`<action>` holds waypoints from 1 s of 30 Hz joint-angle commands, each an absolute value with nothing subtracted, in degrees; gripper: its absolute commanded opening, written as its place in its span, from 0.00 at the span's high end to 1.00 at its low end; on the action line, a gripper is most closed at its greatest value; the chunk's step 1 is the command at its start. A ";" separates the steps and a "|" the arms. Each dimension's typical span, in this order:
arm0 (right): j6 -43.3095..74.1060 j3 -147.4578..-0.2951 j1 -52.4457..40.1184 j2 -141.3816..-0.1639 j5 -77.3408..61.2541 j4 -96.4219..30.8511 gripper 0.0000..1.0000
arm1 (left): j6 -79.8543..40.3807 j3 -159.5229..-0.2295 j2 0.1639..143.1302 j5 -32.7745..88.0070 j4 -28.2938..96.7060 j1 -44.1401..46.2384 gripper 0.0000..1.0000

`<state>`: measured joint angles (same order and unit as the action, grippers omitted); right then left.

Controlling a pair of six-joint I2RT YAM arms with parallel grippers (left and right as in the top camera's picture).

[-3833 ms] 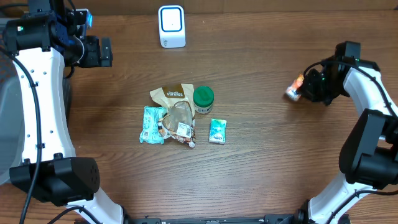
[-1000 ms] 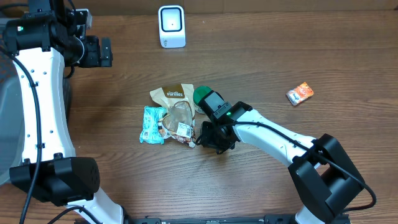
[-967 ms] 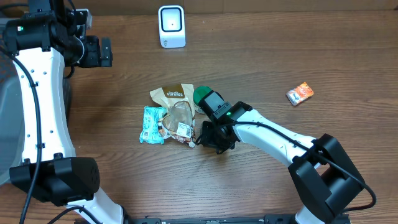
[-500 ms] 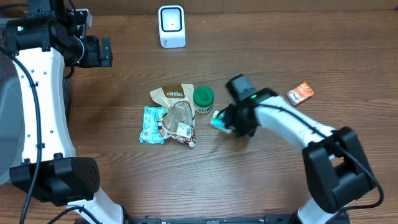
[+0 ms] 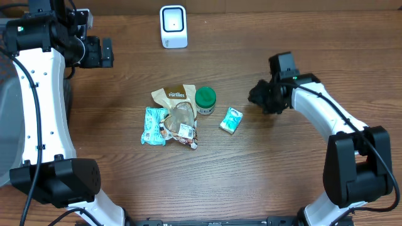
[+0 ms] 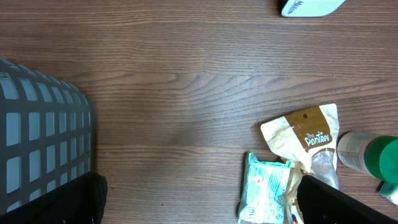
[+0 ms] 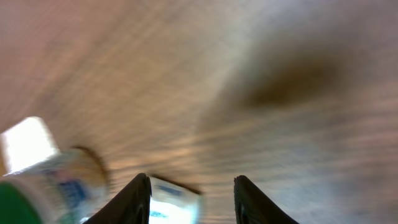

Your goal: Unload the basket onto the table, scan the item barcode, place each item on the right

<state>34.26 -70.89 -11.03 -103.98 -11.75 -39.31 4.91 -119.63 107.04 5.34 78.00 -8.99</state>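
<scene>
The teal packet's near end is close to the green-lidded jar, so the robot's right gripper needs to take the packet by its edge (image 5: 239,120) away from the jar.
A white barcode scanner (image 5: 173,26) stands at the table's far middle; its base (image 6: 311,6) shows at the top of the left wrist view. A small teal packet (image 5: 231,120) lies flat just right of the green-lidded jar (image 5: 205,99). My right gripper (image 5: 259,96) hovers a little right of the packet, open and holding nothing. The blurred right wrist view shows the packet (image 7: 175,202) low by my left finger (image 7: 138,198). My left gripper (image 5: 102,53) is open at the far left, away from everything.
A brown pouch (image 5: 174,95), a teal wrapper (image 5: 153,125) and a clear snack bag (image 5: 182,123) lie in a pile left of the jar. A grey basket (image 6: 37,143) stands off the left side.
My right gripper lifted the teal packet from below the jar, moved it right, let it go beside the jar and drew away to the right with jaws parting. The left arm stayed still.
</scene>
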 commanded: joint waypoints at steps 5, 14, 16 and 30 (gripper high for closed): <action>33.04 -73.52 -14.24 -103.72 -13.78 -36.25 0.55 | 6.04 -120.16 107.50 5.10 77.93 -8.97 0.01; 37.71 -73.52 -16.51 -103.72 -17.45 -43.48 0.56 | 6.04 -120.16 107.50 5.10 77.93 -8.97 0.01; 37.69 -73.47 -17.26 -103.72 -17.72 -43.72 0.56 | 6.04 -120.16 107.50 5.10 77.93 -8.97 0.01; 40.47 -72.36 -22.17 -103.94 -13.15 -46.74 0.64 | 6.02 -120.16 107.50 5.10 77.93 -8.97 0.01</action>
<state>39.03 -72.69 -21.91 -103.98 -14.35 -44.80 4.91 -119.63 107.02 5.37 78.02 -8.99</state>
